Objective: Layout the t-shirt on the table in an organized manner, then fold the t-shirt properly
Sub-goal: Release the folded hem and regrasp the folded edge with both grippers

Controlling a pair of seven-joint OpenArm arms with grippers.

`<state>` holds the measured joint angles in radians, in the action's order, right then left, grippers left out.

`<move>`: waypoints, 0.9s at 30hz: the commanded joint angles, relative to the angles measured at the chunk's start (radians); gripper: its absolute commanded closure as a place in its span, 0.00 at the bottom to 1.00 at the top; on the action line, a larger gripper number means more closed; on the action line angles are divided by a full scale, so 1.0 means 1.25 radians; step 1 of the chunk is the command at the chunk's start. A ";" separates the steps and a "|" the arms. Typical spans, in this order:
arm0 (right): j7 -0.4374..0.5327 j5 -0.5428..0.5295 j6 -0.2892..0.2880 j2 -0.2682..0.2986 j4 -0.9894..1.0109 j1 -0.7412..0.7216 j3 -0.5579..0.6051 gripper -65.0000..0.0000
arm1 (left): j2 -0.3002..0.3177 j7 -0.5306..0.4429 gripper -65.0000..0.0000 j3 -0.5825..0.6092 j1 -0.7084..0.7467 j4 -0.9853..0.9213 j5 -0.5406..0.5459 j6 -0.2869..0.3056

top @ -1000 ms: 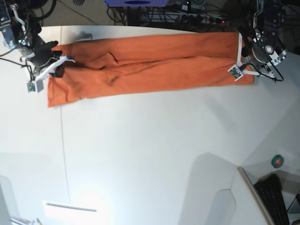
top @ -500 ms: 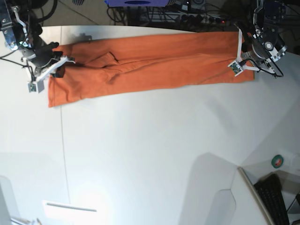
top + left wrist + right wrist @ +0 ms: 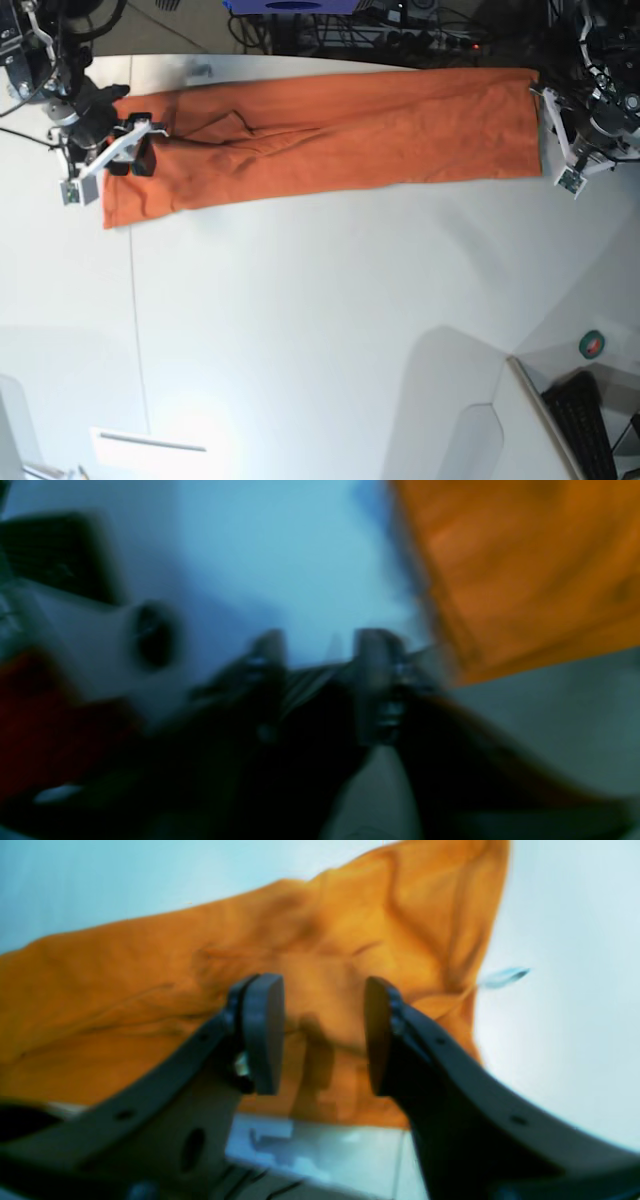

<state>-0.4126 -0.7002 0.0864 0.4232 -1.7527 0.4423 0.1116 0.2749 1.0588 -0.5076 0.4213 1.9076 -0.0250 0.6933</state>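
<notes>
The orange t-shirt's end lies on the table (image 3: 500,219) beside my empty left gripper and still needs to be grasped, so it's too early to release it anywhere.
The orange t-shirt (image 3: 340,130) lies as a long flat strip across the far side of the white table (image 3: 320,320). My right gripper (image 3: 128,150) is over the shirt's left end. In the right wrist view the right gripper (image 3: 320,1035) is open and empty, its pads (image 3: 262,1032) apart, with wrinkled shirt cloth (image 3: 125,1005) under them. My left gripper (image 3: 562,150) is just off the shirt's right edge, over bare table. The left wrist view is blurred; there the left gripper (image 3: 320,650) has its fingers apart and empty, the shirt (image 3: 525,570) to its upper right.
A thin dark seam (image 3: 135,330) runs across the table at the left. A green tape roll (image 3: 593,345) and a dark keyboard (image 3: 590,425) sit at the bottom right beyond the curved table edge. Cables (image 3: 380,25) lie behind the far edge.
My left gripper has let go and moved right off the shirt's right end, which now lies flat. My right gripper has shifted slightly right on the left end.
</notes>
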 commanded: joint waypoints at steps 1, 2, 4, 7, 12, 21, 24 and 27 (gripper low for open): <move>0.018 -0.003 -0.007 0.006 0.013 -0.018 -0.003 0.81 | 0.000 -0.001 1.00 -0.003 0.005 -0.003 0.016 0.004; 0.018 -0.003 -0.007 -0.002 0.038 -0.033 -0.003 0.95 | -0.012 -0.001 1.00 -0.003 0.001 -0.022 0.037 0.004; 0.018 -0.003 -0.007 -0.019 0.081 -0.054 -0.004 1.00 | -0.034 -0.019 1.00 -0.003 -0.010 -0.070 0.044 0.004; 0.018 -0.005 -0.007 -0.037 0.145 -0.081 -0.003 1.00 | -0.057 -0.088 1.00 -0.002 -0.036 -0.168 0.043 0.004; 0.016 -0.004 -0.007 -0.059 0.246 -0.122 -0.003 1.00 | -0.054 -0.159 1.00 0.085 -0.075 -0.296 0.044 -0.026; 0.023 -0.004 -0.002 -0.056 0.423 -0.216 -0.011 1.00 | -0.047 -0.164 1.00 0.159 -0.275 -0.462 0.044 -0.095; 0.023 -0.004 0.000 -0.061 0.434 -0.230 -0.037 1.00 | -0.047 -0.164 1.00 0.213 -0.338 -0.496 0.044 -0.100; 0.023 -0.003 0.027 -0.084 0.432 -0.232 -0.087 1.00 | -0.050 -0.164 1.00 0.243 -0.383 -0.516 0.044 -0.100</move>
<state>-0.3592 -0.7254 0.0849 0.3016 -1.2148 0.1493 0.0086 0.2001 0.8570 -0.2001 -0.0425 1.2484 0.0250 0.5716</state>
